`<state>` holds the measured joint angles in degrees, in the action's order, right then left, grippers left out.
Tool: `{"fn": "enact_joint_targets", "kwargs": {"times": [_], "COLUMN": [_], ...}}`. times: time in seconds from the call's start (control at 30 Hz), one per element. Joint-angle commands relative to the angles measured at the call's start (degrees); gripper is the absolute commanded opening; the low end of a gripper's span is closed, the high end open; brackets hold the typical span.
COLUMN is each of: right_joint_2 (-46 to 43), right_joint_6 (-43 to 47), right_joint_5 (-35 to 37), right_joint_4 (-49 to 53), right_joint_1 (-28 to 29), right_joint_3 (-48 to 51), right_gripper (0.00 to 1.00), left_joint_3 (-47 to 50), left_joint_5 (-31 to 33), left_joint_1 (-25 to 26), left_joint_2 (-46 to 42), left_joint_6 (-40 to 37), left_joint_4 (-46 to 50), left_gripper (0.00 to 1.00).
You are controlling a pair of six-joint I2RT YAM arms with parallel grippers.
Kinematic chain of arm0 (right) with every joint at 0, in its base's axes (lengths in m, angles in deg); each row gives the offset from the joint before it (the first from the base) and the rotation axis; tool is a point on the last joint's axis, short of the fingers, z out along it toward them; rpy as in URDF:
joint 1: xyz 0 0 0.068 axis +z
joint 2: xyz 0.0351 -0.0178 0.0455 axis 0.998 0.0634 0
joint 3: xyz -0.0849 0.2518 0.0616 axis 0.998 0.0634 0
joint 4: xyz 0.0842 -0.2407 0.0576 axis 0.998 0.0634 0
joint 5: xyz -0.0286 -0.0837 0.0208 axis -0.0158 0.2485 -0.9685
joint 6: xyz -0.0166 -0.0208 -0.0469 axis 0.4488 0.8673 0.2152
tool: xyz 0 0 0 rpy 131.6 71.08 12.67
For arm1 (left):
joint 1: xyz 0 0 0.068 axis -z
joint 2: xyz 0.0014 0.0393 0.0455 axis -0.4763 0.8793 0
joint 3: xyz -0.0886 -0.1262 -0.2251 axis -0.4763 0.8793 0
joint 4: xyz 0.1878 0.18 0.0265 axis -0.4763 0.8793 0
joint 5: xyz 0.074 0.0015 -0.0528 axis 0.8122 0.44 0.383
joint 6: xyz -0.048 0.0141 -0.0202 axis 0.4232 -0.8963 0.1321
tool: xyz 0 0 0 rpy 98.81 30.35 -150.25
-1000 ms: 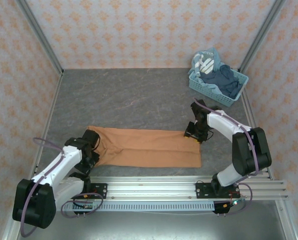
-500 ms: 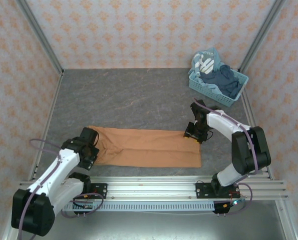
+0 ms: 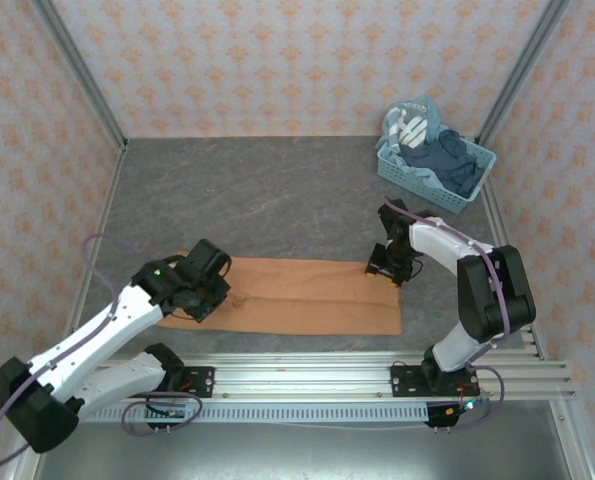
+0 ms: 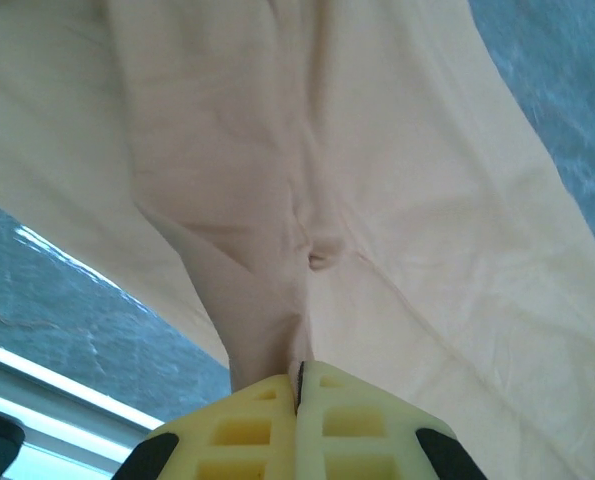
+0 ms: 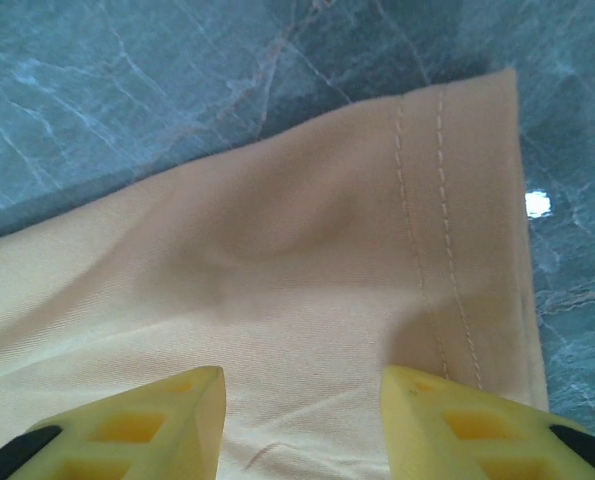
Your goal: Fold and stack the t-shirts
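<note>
Next, my left gripper lets go of the pinched cloth on the orange-brown t-shirt (image 3: 206, 292), by the wrinkled end of the t-shirt's long crease.
An orange-brown t-shirt (image 3: 317, 295) lies as a long flat band across the near part of the grey table. My left gripper (image 3: 209, 290) is shut on the shirt's left end, and a pinched ridge of cloth (image 4: 267, 300) rises into the closed yellow fingers (image 4: 357, 420). The held end hangs lifted over the shirt's left part. My right gripper (image 3: 385, 268) stands open over the shirt's far right corner. Its two yellow fingertips (image 5: 177, 410) straddle plain cloth beside the stitched hem (image 5: 427, 230), with nothing pinched between them.
A light blue lattice basket (image 3: 417, 185) with dark blue and striped clothes stands at the back right. An aluminium rail (image 3: 377, 375) runs along the near edge. Patterned walls and metal posts close off the left, right and back. Bare grey table (image 3: 257, 190) lies beyond the shirt.
The left gripper closed on the shirt's left end, then rose and swung right and away from the near edge, dragging that end over the shirt. The right arm has stayed put.
</note>
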<state>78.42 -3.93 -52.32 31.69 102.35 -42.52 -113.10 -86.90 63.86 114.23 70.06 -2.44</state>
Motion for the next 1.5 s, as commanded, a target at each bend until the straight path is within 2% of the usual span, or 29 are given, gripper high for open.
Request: {"fn": "enact_joint_targets", "kwargs": {"times": [0.0, 0.2, 0.3, 0.43, 0.57, 0.7, 0.8, 0.97, 1.17, 1.27, 1.47], "right_joint_2": [0.15, -0.26, -0.18, 0.01, 0.52, 0.72, 0.7, 0.1, -0.29, -0.64, -1.71], "right_joint_6": [-0.1, -0.11, -0.04, 0.07, 0.41, 0.93, 1.05, 0.79, 0.41, 0.36, 0.34], "right_joint_5": [0.6, 0.62, 0.45, 0.18, -0.09, 0.07, 0.13, 0.16, 0.05, -0.02, 0.2], "right_joint_4": [0.38, 0.34, 0.34, 0.4, 0.59, 0.96, 1.1, 0.88, 0.52, 0.72, 1.26], "right_joint_1": [0.21, 0.22, 0.2, 0.25, 0.19, 0.25, 0.2, 0.22, 0.25, 0.21, 0.23], "right_joint_3": [-1.34, -0.42, -0.37, -0.61, -1.05, -1.51, -1.43, -0.6, 0.24, 0.29, 0.85], "right_gripper": [0.45, 0.45, 0.45, 0.45, 0.45, 0.45, 0.45, 0.45, 0.45, 0.45, 0.44], "left_joint_3": [-1.7, -0.65, -1.27, -0.39, -2.68, -7.43, -8.61, -6.42, 3.88, 7.2, 5.37], "left_joint_5": [2.05, 2.01, 4.7, 9.55, 14.33, 20.99, 24.77, 27.84, 22.15, 21.3, 21.45], "left_joint_1": [2.85, 5.01, 4.6, -0.12, -6.39, -7.46, -8.2, -10.02, -14.72, -17.0, -19.34], "left_joint_2": [2.4, 4.52, 5.65, 6.84, 9.53, 13.37, 15.81, 17.17, 18.08, 20.74, 29.77], "left_joint_6": [1.54, 2.91, 1.61, -4.66, -13.4, -19.92, -21.71, -17.79, -8.43, -4.91, -4.88], "left_joint_4": [0.0, -2.31, 4.59, 11.36, 13.23, 15.11, 16.47, 16.5, 5.33, 0.53, -3.29], "left_gripper": [0.0, 0.0, 0.0, 0.0, 0.0, 0.0, 0.0, 0.0, 0.0, 0.0, 0.0]}}
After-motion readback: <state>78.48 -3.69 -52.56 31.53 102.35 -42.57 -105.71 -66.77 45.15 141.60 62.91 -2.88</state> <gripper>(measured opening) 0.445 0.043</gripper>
